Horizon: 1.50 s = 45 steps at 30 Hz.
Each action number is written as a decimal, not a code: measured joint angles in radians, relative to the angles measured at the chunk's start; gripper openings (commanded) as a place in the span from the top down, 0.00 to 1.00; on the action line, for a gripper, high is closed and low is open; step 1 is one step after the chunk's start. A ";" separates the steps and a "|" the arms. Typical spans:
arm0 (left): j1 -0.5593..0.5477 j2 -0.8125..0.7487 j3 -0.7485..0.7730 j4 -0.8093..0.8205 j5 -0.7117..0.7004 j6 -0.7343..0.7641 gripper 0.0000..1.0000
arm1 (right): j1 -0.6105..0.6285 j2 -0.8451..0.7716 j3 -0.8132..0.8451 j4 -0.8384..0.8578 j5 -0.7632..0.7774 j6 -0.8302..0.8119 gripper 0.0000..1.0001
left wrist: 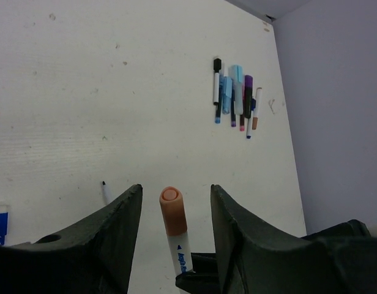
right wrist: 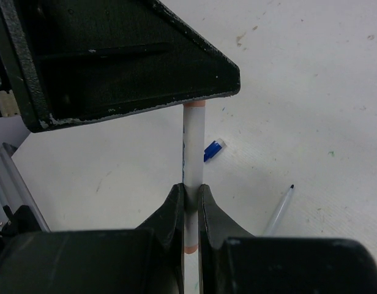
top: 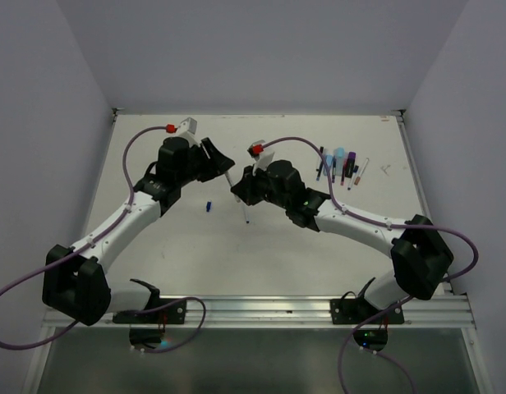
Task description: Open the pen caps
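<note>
The white pen's tail is near my right gripper, so my left gripper will hold the orange cap while my right gripper takes the body nearer the cap (right wrist: 193, 144).
My right gripper (right wrist: 191, 190) is shut on the lower body of a white pen (right wrist: 193, 141) and holds it up off the table. Its orange cap (left wrist: 172, 211) points at the left wrist camera. My left gripper (left wrist: 176, 193) is open and straddles that cap, with a gap on each side. In the top view the two grippers meet at mid-table, left gripper (top: 224, 164) and right gripper (top: 236, 190). A loose blue cap (top: 209, 205) and an uncapped white pen (top: 244, 212) lie on the table below them. Several capped pens (top: 339, 167) lie in a bunch at the back right.
The white table (top: 302, 246) is walled by grey panels at the back and both sides. Purple cables loop from both arms. A metal rail (top: 261, 308) runs along the near edge by the arm bases.
</note>
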State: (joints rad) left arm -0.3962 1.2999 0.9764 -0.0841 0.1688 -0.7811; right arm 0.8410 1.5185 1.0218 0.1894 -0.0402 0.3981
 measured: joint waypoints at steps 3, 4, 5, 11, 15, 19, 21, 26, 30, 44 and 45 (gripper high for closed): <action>-0.006 0.004 0.000 0.000 -0.006 -0.005 0.55 | 0.004 0.000 0.000 0.006 0.000 0.000 1.00; -0.006 0.005 0.000 0.000 -0.007 -0.006 0.57 | 0.006 0.000 0.000 0.007 0.000 0.000 1.00; -0.006 0.005 0.000 0.000 -0.009 -0.006 0.60 | 0.009 0.000 0.000 0.007 0.000 0.000 1.00; -0.006 0.006 0.000 -0.001 -0.025 -0.013 0.85 | 0.018 0.000 0.000 0.011 -0.001 0.000 1.00; -0.011 0.006 0.002 0.000 -0.027 -0.022 1.00 | 0.023 0.000 -0.001 0.013 0.000 0.002 0.95; -0.013 0.006 0.002 0.000 -0.026 -0.020 1.00 | 0.023 0.000 -0.006 0.022 0.000 0.014 0.60; -0.013 0.005 0.002 0.006 -0.025 -0.018 1.00 | 0.023 0.000 -0.006 0.028 -0.002 0.024 0.53; -0.015 -0.021 -0.022 0.030 -0.016 -0.010 1.00 | 0.024 0.003 -0.004 0.038 -0.003 0.031 0.53; -0.017 -0.063 -0.044 0.065 0.002 -0.003 1.00 | 0.025 0.034 0.024 0.040 -0.003 0.032 0.57; -0.020 -0.094 -0.087 0.156 0.011 0.014 1.00 | 0.031 0.053 0.051 0.045 -0.006 -0.001 1.00; -0.025 -0.094 -0.087 0.157 0.004 0.014 1.00 | 0.031 0.047 0.042 0.048 -0.008 -0.004 1.00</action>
State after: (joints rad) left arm -0.4210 1.2057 0.8898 0.0731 0.1730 -0.7673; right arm 0.8722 1.5650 1.0637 0.2375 -0.0479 0.3943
